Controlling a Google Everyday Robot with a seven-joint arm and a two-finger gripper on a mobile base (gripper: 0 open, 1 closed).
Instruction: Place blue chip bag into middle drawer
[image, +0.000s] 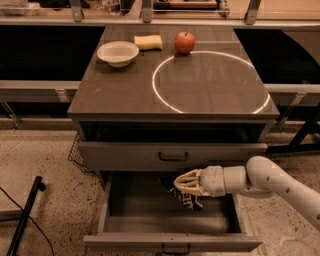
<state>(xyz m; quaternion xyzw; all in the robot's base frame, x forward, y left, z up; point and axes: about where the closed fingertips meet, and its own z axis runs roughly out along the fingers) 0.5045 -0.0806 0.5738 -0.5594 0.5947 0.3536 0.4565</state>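
My gripper is going to put the blue chip bag down on the open middle drawer's bottom, behind the front handle (193, 207).
The blue chip bag (183, 199) hangs dark and crumpled, with white print, over the floor of the open middle drawer (150, 212), near its back. My gripper (184, 184) reaches in from the right on a white arm, just above the bag and partly covering it. Its cream fingers (186, 176) are shut and still clamp the bag. The drawer above (172, 156) is closed.
On the cabinet top (115, 87) stand a white bowl (118, 52), a yellow sponge (148, 42) and a red apple (184, 42), beside a white painted ring (210, 80). A black pole (22, 220) and a cable lie on the floor at the left.
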